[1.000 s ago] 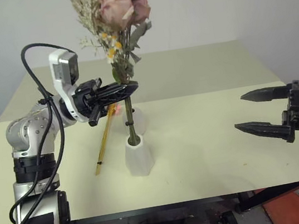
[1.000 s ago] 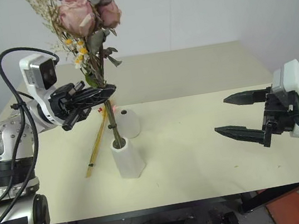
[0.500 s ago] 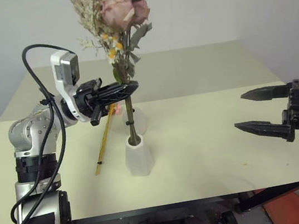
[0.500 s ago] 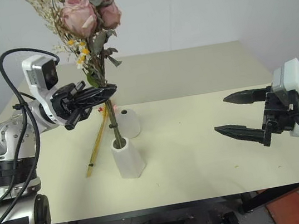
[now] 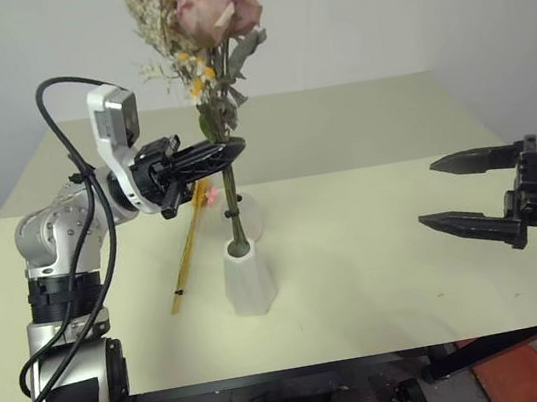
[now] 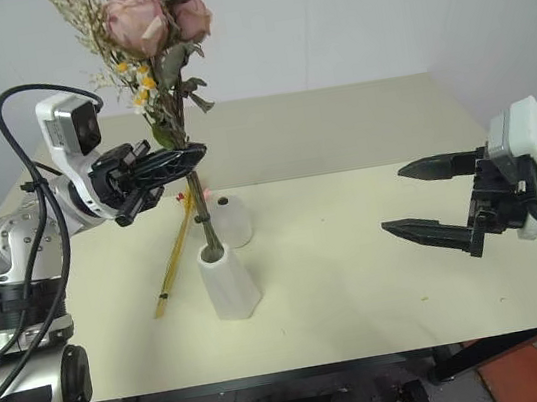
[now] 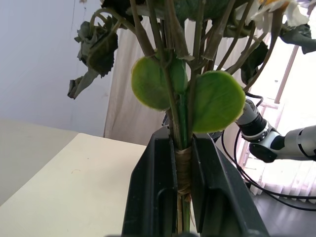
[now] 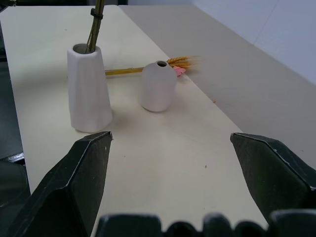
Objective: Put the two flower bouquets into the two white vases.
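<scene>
Next, the left gripper releases the bushy pink rose bouquet in the opening of the taller faceted white vase (image 5: 239,249).
My left gripper (image 5: 229,150) is shut on the stems of the bushy pink rose bouquet (image 5: 206,6), which stands upright. In the left wrist view both fingers (image 7: 157,187) pinch the tied stems (image 7: 183,170). The stem ends reach down into the mouth of the taller faceted white vase (image 5: 248,281). Right behind it stands the shorter rounded white vase (image 6: 232,222), with nothing in it. The golden wheat-like bundle (image 5: 189,251) lies flat on the table to the left of both vases. My right gripper (image 5: 451,192) hovers open at the right, well away from the vases (image 8: 88,89).
The pale yellow table (image 5: 361,278) has a seam running across its middle. Open tabletop lies between the vases and the right gripper. A white wall rises behind the table, and the front edge is close below the taller vase.
</scene>
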### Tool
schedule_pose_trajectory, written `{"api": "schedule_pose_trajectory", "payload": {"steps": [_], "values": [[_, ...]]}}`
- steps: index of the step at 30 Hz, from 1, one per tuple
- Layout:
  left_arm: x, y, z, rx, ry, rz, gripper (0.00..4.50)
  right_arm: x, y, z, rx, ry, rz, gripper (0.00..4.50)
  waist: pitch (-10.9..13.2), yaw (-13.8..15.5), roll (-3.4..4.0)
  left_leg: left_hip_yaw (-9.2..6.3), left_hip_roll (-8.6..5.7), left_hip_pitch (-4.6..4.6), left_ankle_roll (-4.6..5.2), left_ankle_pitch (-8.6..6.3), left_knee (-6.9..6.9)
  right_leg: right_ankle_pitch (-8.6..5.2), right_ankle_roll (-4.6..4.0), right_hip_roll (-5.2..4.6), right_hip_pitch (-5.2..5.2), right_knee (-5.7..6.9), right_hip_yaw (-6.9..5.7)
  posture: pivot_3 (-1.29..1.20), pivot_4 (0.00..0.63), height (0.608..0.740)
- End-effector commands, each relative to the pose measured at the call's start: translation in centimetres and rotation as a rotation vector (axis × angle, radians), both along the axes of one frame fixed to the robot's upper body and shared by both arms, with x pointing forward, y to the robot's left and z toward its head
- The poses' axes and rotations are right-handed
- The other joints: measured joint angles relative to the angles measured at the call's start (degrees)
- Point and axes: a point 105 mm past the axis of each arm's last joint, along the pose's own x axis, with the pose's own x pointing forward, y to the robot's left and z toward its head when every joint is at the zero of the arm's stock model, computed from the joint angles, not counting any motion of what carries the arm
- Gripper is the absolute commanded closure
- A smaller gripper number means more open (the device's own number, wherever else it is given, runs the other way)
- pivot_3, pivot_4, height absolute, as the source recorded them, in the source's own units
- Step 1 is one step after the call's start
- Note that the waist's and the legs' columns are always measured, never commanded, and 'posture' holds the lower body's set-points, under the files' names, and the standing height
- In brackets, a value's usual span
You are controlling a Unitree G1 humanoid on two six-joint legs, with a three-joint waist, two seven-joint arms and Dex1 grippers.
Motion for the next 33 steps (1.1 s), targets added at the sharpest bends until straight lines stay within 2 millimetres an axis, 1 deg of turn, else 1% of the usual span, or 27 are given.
{"api": "schedule_pose_trajectory", "payload": {"steps": [1,11,20,29,33], "values": [[-0.7,0.1,1.8,-0.021,-0.091,-0.015,4.39,-0.3,0.3,0.8,0.009,-0.035,0.014,0.00,0.0,0.0,0.00,0.00,0.00,0.00,0.00,0.00,0.00,0.00,0.00,0.00,0.00,0.00,0.00,0.00,0.150,0.740],[-1.1,-0.5,0.6,0.000,-0.057,-0.041,4.39,-0.5,0.1,0.7,0.007,-0.032,0.009,0.00,0.0,0.0,0.00,0.00,0.00,0.00,0.00,0.00,-0.01,0.00,0.00,0.00,0.00,-0.01,0.00,0.00,0.150,0.740],[-1.2,-0.3,0.3,0.007,-0.046,-0.037,4.39,-0.5,0.2,0.6,0.008,-0.028,0.014,0.00,0.0,0.0,0.00,0.00,0.00,-0.01,0.00,0.00,-0.01,0.00,0.00,0.00,0.00,-0.02,0.00,0.00,0.150,0.740],[-0.6,-0.3,-1.5,0.060,-0.015,0.003,4.39,-0.5,0.1,0.5,0.012,-0.029,0.013,0.00,0.0,0.0,0.00,0.00,0.00,-0.01,0.00,0.00,-0.02,0.00,0.00,0.00,0.00,-0.02,0.00,0.00,0.150,0.740],[-0.8,-0.4,-2.2,0.089,-0.016,-0.003,4.39,-0.5,0.1,0.5,0.011,-0.030,0.012,0.00,0.0,0.0,0.00,0.00,0.00,-0.01,0.00,0.00,-0.02,0.00,0.00,0.00,0.00,-0.03,0.00,0.00,0.150,0.740]]}}
